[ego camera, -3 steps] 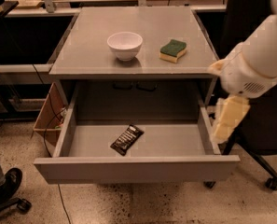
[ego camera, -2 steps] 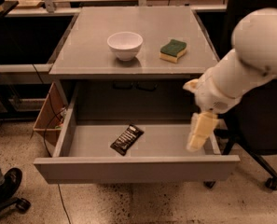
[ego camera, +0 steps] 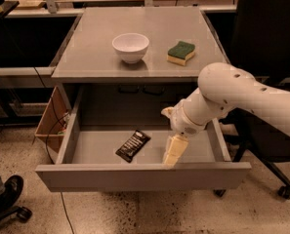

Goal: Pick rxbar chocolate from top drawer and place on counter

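Note:
My gripper should next move to the rxbar chocolate's far half (ego camera: pixel 138 140), the one toward the back of the drawer, and close on it there.
The rxbar chocolate (ego camera: pixel 133 146), a dark flat wrapper with white lettering, lies on the grey floor of the open top drawer (ego camera: pixel 139 176), left of centre. My gripper (ego camera: pixel 174 151) hangs point-down inside the drawer, to the right of the bar and apart from it, close to the drawer's front panel. The white arm comes in from the right over the drawer's right side. The grey counter (ego camera: pixel 100 48) is above the drawer.
A white bowl (ego camera: pixel 130 47) and a green-and-yellow sponge (ego camera: pixel 180 52) sit on the counter. A cardboard box (ego camera: pixel 51 118) stands at the table's left. A dark office chair (ego camera: pixel 269 82) is at the right, a wheel and shoe (ego camera: pixel 8 199) at the lower left.
My arm has swung left from outside the drawer's right side, and the gripper now hangs inside the drawer, closer to the bar. The bar, bowl and sponge have not moved.

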Controlling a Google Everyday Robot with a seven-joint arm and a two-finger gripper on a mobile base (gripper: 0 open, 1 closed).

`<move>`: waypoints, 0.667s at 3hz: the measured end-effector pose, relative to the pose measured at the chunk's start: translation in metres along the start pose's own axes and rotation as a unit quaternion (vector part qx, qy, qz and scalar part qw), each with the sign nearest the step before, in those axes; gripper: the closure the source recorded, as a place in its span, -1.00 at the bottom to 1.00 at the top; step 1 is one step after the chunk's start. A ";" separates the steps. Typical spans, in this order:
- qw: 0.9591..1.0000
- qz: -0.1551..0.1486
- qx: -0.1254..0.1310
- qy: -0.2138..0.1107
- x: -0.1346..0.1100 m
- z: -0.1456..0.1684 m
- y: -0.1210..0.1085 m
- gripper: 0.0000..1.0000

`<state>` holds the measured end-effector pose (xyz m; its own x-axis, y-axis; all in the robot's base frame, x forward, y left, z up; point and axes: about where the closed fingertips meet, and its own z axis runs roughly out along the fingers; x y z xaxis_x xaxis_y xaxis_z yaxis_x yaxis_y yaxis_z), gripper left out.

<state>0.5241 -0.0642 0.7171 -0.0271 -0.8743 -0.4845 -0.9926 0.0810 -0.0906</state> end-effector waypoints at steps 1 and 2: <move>1.000 0.000 0.000 0.000 0.000 0.000 0.000 -1.00; 1.000 0.007 0.010 -0.007 -0.001 0.001 -0.021 -1.00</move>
<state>0.5446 -0.0642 0.7186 -0.0398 -0.8658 -0.4989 -0.9895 0.1036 -0.1008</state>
